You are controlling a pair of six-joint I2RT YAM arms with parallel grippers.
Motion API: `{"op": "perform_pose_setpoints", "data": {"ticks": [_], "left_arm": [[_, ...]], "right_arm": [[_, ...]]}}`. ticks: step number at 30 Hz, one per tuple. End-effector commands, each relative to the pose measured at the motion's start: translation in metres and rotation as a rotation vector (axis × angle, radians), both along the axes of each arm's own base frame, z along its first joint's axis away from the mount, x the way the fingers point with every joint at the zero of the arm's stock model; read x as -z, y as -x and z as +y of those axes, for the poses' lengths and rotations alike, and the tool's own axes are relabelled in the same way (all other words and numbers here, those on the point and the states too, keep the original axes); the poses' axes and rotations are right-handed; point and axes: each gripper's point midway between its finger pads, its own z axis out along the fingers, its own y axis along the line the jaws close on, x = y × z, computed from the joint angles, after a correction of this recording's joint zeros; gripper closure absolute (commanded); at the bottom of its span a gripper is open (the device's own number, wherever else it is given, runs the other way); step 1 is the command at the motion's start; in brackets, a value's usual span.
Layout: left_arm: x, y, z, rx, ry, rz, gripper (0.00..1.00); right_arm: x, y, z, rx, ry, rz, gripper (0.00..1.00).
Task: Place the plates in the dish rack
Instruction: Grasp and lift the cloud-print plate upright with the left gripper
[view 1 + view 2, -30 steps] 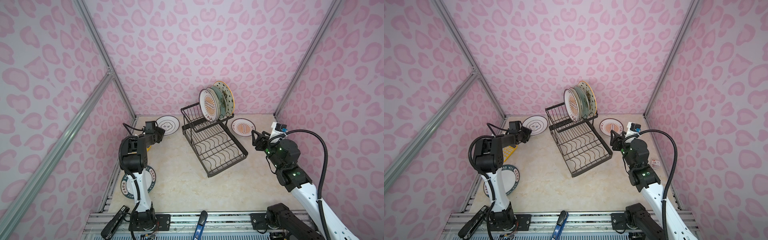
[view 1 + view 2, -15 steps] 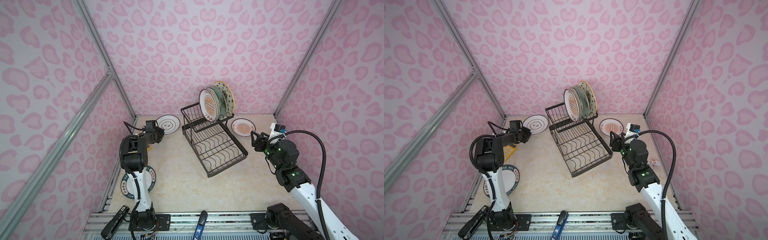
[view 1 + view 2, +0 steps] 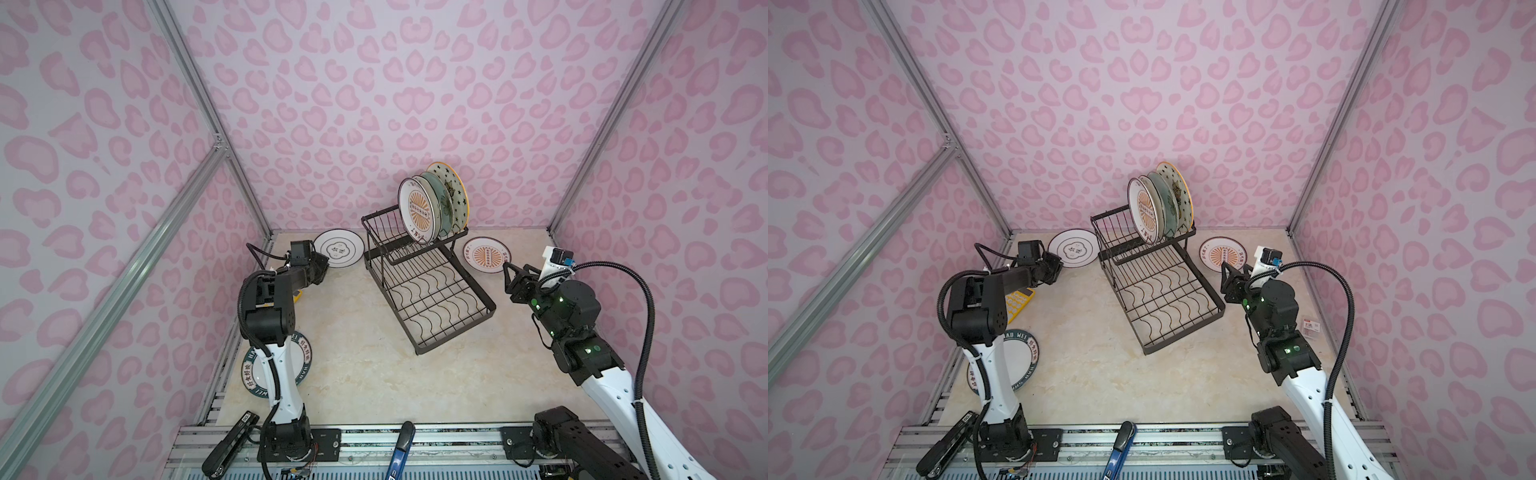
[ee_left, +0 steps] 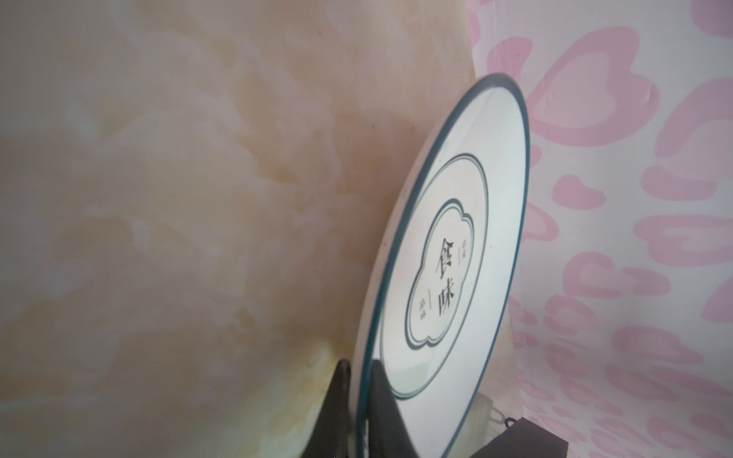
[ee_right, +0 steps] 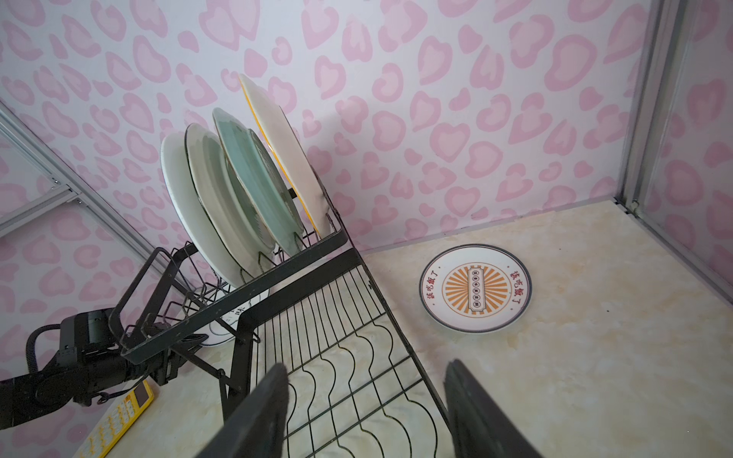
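The rack-side rim (image 3: 360, 239) of the white black-ringed plate, across from my left gripper's hold, should be gripped next by my right gripper as it closes there.
A white black-ringed plate (image 3: 337, 252) (image 3: 1073, 253) (image 4: 456, 257) is held just above the table by the back wall. My left gripper (image 4: 361, 365) (image 3: 322, 266) is shut on its near rim, one finger on each face. The black wire dish rack (image 3: 432, 291) (image 3: 1167, 299) (image 5: 317, 357) stands mid-table. Several plates (image 3: 432, 208) (image 5: 238, 190) stand upright in its raised basket, and its flat tray is bare. An orange sunburst plate (image 3: 486, 254) (image 5: 475, 288) lies flat to the rack's right. My right gripper (image 5: 365, 365) (image 3: 511, 270) hovers open before it, holding nothing. A dark-green-rimmed lettered plate (image 3: 253, 374) (image 3: 1017, 357) lies behind the left arm's base.
A yellow calculator (image 3: 1017, 301) (image 5: 119, 416) lies under the left forearm. A small card (image 3: 1310, 326) sits by the right wall. A blue tool (image 3: 401, 449) and a black device (image 3: 228, 444) rest on the front rail. Pink patterned walls close in three sides.
My left gripper's jaws have closed onto the white plate's rim. The right arm has hardly moved and its gripper stays open.
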Motion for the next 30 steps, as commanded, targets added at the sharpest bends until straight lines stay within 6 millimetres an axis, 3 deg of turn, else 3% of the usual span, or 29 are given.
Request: {"op": "perform_pose_setpoints", "data": {"ticks": [1,7,16,21,25,26,27,30], "left_arm": [[-0.013,0.013,0.007,0.015,-0.064,0.019,0.96],[-0.056,0.029,0.013,0.031,-0.127,-0.056,0.96],[-0.118,0.048,0.045,0.010,-0.191,-0.179,0.96],[-0.180,0.057,0.065,0.017,-0.250,-0.283,0.96],[-0.228,0.064,0.059,0.091,-0.294,-0.348,0.96],[-0.233,0.068,0.055,0.116,-0.292,-0.357,0.96],[-0.255,0.069,0.051,0.138,-0.296,-0.404,0.96],[-0.285,0.076,0.033,0.221,-0.273,-0.490,0.96]], "right_arm": [[-0.003,-0.001,0.000,-0.002,0.006,-0.013,0.38],[-0.002,-0.003,0.002,-0.010,0.018,-0.007,0.38],[-0.005,-0.009,0.010,-0.047,0.021,-0.001,0.38],[-0.007,-0.012,0.015,-0.064,0.021,-0.003,0.40],[-0.013,-0.014,0.021,-0.086,0.014,-0.023,0.40],[-0.014,-0.014,0.025,-0.099,0.014,-0.024,0.40],[-0.015,-0.015,0.028,-0.111,0.014,-0.026,0.40],[-0.016,-0.017,0.041,-0.153,0.018,-0.023,0.40]]}}
